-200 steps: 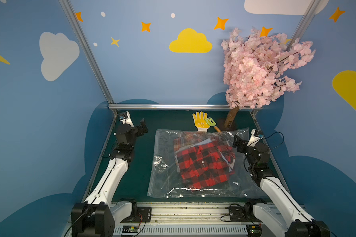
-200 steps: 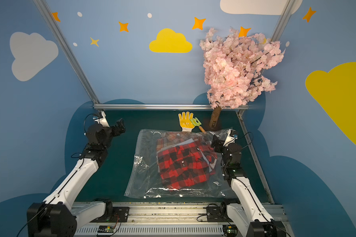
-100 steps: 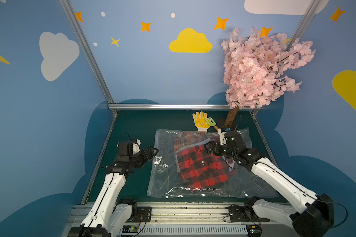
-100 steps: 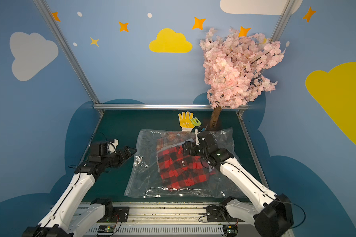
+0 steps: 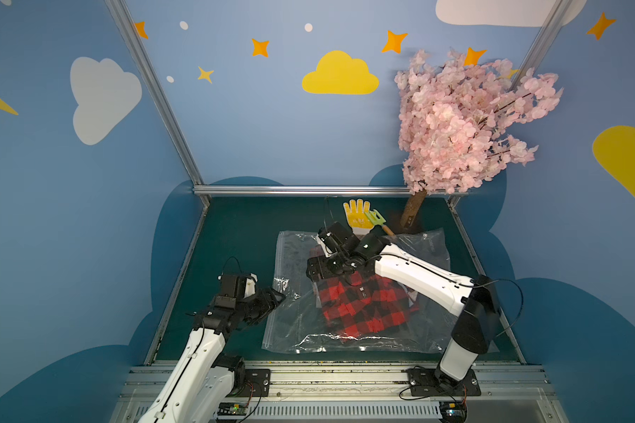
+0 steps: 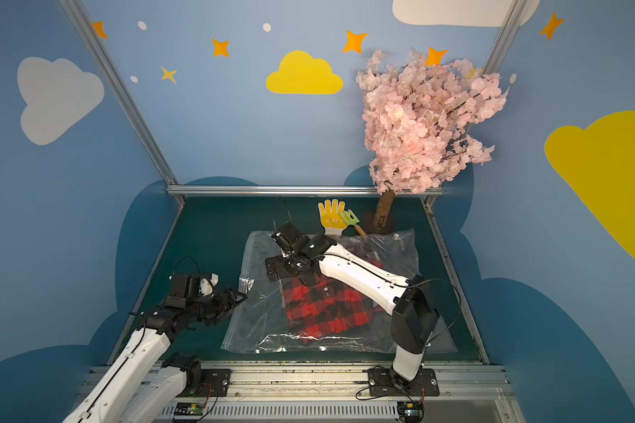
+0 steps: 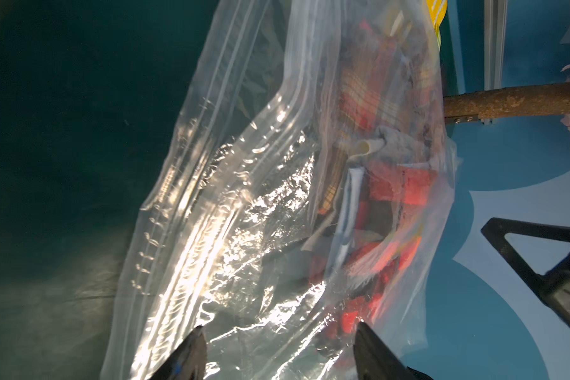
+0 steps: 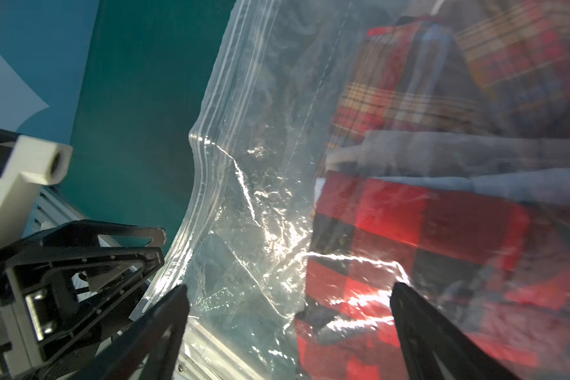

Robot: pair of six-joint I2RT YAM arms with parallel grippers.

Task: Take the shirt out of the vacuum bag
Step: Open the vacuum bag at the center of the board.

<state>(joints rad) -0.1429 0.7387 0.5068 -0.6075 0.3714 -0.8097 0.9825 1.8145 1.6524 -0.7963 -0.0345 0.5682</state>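
Next, my right gripper moves next to the zip-seal strip [image 5: 275,282] [image 8: 199,169] of the vacuum bag and closes on its top layer, beside the fingers of my left gripper.
The vacuum bag [image 5: 290,329] [image 6: 250,329] lies flat on the green table in both top views, its zip-seal strip [image 7: 191,246] [image 8: 211,148] along the left edge. A red and black plaid shirt [image 5: 363,304] [image 6: 327,307] [image 8: 425,223] lies inside it. My left gripper [image 5: 275,296] [image 6: 237,296] [image 7: 280,332] sits at that left edge, jaws apart with crinkled plastic between them and the edge slightly raised. My right gripper [image 5: 313,270] [image 6: 272,269] [image 8: 288,286] hovers open over the bag's far left part, by the shirt's edge.
A yellow glove [image 5: 358,216] and a small green rake [image 5: 376,219] lie behind the bag. A pink blossom tree [image 5: 466,128] stands at the back right, its trunk [image 5: 413,212] just beyond the bag. Metal frame rails [image 5: 301,190] border the table.
My right arm has swung left across the bag to its far left part. My left gripper has come forward onto the bag's left edge, and its jaws have narrowed.
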